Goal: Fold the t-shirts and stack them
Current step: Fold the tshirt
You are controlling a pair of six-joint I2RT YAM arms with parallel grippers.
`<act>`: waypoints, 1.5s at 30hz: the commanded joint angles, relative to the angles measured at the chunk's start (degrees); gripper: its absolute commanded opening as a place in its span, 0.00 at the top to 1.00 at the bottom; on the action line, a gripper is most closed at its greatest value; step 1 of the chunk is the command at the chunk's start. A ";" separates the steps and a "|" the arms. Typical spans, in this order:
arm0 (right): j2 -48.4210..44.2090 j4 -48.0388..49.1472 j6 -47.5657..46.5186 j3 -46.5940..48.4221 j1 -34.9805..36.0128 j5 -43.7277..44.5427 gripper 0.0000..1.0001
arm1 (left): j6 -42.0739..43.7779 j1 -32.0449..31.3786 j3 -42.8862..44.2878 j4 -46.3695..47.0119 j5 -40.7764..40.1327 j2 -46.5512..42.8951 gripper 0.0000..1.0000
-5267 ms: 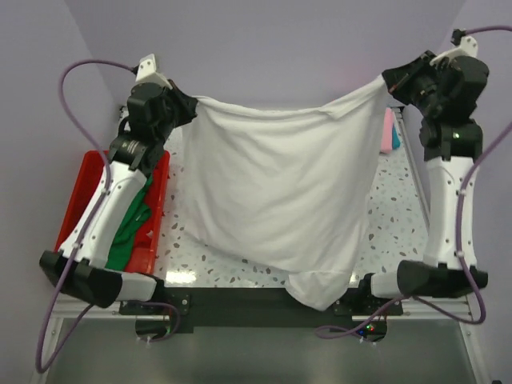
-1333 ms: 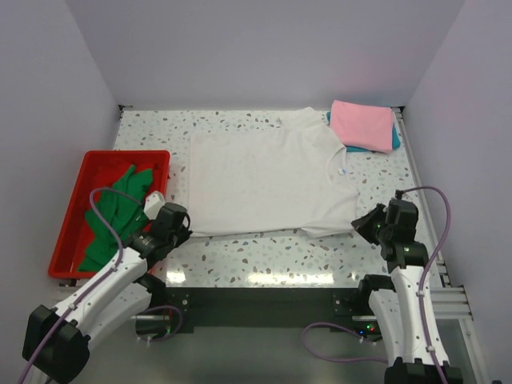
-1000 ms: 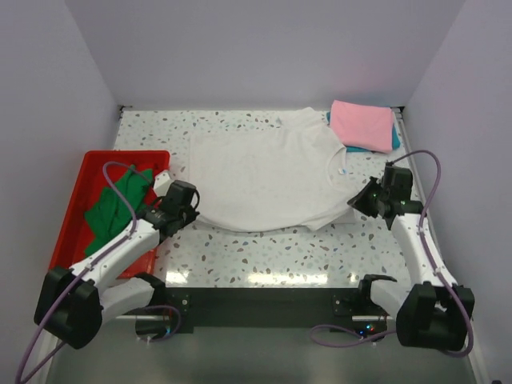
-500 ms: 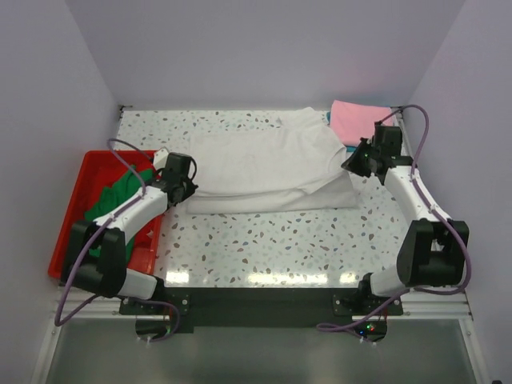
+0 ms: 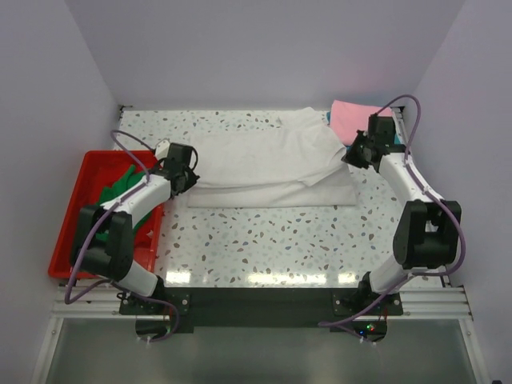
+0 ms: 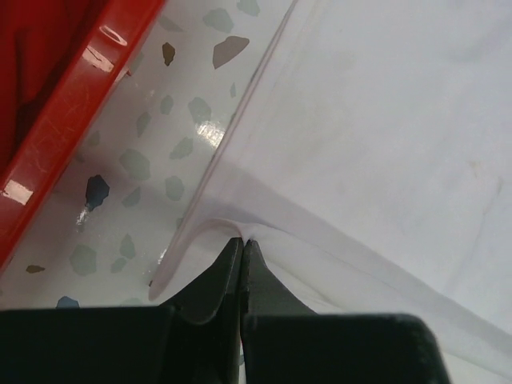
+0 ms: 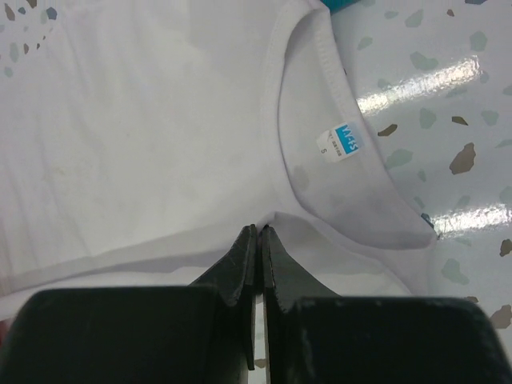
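Observation:
The robot's grippers pinch a fold of the white t-shirt behind its near edge, so the left gripper needs to open and take the t-shirt's near corner [image 5: 192, 203] beside the tray.
The large white t-shirt [image 5: 268, 164] lies across the back half of the table, its near half doubled over toward the back. My left gripper [image 5: 189, 178] is shut on its left edge, pinching a ridge of white cloth [image 6: 242, 238]. My right gripper [image 5: 353, 154] is shut on its right side just below the neck label [image 7: 344, 138], pinching cloth [image 7: 260, 226]. A folded pink t-shirt [image 5: 352, 118] lies on a teal one [image 5: 329, 118] at the back right. A green t-shirt [image 5: 120, 188] lies in the red tray.
The red plastic tray [image 5: 90, 164] stands at the left edge, its rim showing in the left wrist view [image 6: 72, 120]. The speckled table [image 5: 264, 240] runs in front of the shirt. Walls close in the left, back and right.
Both grippers have carried the shirt's near edge away from the front and over toward the back, doubling the shirt. The fold has grown slightly wider than half a second ago.

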 commanded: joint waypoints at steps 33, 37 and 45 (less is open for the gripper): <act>16.11 -0.48 -0.71 17.37 1.55 -0.13 0.40 | 5.29 6.75 4.51 7.74 6.40 1.41 0.32; 12.15 -0.49 -0.98 13.24 2.68 1.63 0.37 | 4.60 6.57 1.10 7.12 6.39 -2.28 0.33; 4.94 6.19 1.21 -2.48 10.42 6.29 0.72 | 1.87 0.69 -7.35 9.49 6.14 -7.22 0.75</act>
